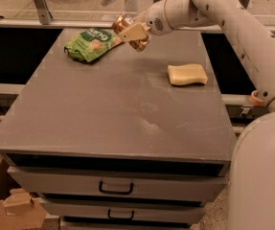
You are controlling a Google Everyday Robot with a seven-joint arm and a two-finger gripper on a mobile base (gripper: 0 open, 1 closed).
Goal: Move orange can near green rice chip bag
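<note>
The robot's gripper should set the orange can, now tilted above the table's far part, down on the table against the green rice chip bag's edge [115, 48] facing the sponge.
My gripper [131, 33] reaches in from the upper right and is shut on the orange can [129, 30], a shiny orange-gold can held tilted above the far part of the grey table [118, 109]. The green rice chip bag [92, 44] lies flat on the table's far left, just left of the can. The can hangs right by the bag's right edge. One beige finger [133, 32] crosses the front of the can.
A pale yellow sponge [187, 74] lies on the right side of the table. The white arm and robot body [261, 166] fill the right edge. Drawers [115, 188] sit under the table front. A cardboard box [12, 207] stands at the lower left.
</note>
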